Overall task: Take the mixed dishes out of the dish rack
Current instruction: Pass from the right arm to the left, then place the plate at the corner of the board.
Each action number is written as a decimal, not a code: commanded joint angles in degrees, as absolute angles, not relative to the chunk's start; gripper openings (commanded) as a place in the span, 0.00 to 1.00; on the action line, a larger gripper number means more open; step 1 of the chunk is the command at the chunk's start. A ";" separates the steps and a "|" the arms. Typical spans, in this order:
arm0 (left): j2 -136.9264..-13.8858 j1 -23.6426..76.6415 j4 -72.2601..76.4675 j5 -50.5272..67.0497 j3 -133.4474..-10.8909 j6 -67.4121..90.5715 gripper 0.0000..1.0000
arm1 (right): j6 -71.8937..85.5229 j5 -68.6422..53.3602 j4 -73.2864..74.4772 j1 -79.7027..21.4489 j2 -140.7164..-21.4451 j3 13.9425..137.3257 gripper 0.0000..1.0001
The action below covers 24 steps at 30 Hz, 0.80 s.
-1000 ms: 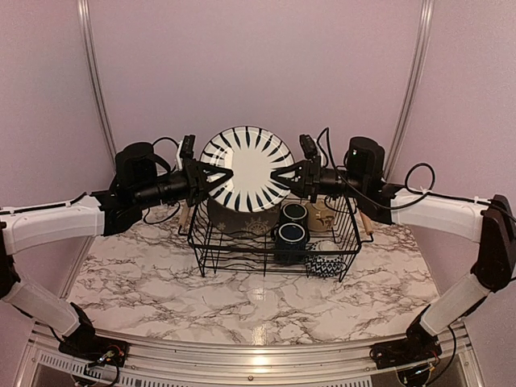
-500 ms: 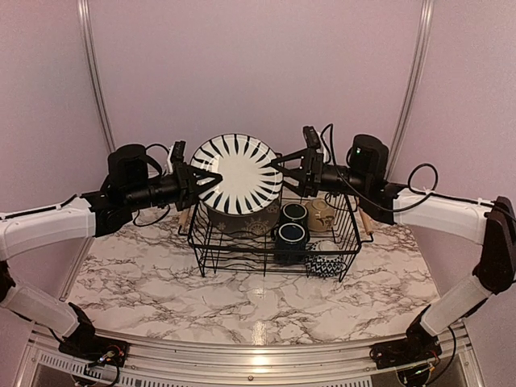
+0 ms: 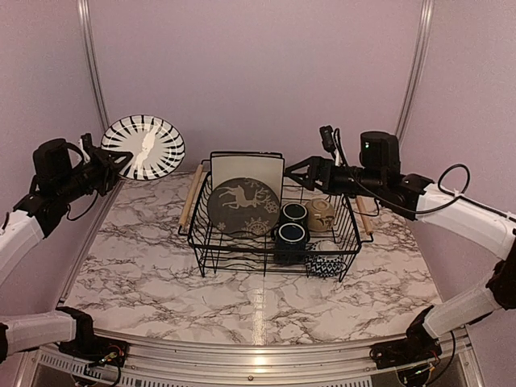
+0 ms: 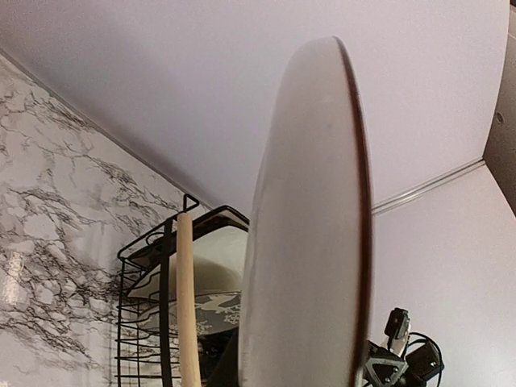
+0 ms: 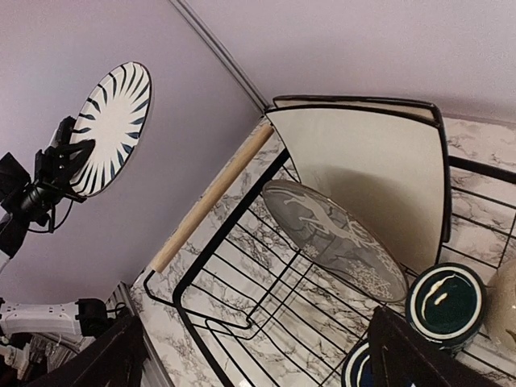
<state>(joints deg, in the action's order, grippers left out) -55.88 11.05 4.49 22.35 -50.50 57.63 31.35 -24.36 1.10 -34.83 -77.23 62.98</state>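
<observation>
My right gripper will next take the grey deer plate by its upper rim (image 3: 271,186) (image 5: 374,239), on the side toward the dark blue mugs.
My left gripper (image 3: 119,160) is shut on the rim of the black-and-white striped plate (image 3: 145,147), held upright in the air above the table's back left corner. In the left wrist view the plate (image 4: 310,242) shows edge-on and hides the fingers. The dish rack (image 3: 274,251) holds a grey deer plate (image 3: 244,206), a square cream plate (image 3: 246,165), two dark blue mugs (image 3: 291,234), a beige bowl (image 3: 321,214) and a chevron bowl (image 3: 325,264). My right gripper (image 3: 295,171) hangs open and empty above the rack's middle, right of the deer plate (image 5: 334,238).
Wooden handles (image 3: 191,197) run along the rack's short sides. The rack's left front part (image 5: 266,306) is bare wire over the marble table (image 3: 242,306). The purple wall stands close behind, with metal posts (image 3: 93,72) at both back corners.
My right gripper opened, let go of the striped plate and drew back to the right. My left arm swung the plate from above the rack to the far left.
</observation>
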 commanded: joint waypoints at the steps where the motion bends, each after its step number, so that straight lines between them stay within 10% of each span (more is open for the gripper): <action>1: -53.63 4.87 0.52 20.75 -50.14 55.54 0.00 | 22.73 -16.12 11.00 -34.72 -74.04 66.53 0.95; 24: -81.33 -4.04 22.75 17.56 -42.77 65.90 0.00 | 11.47 17.00 48.96 -33.24 -84.03 89.19 0.99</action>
<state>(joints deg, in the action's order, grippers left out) -76.75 -3.70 10.37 18.68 -40.12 63.94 14.39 9.93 40.95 -34.20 -83.11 84.95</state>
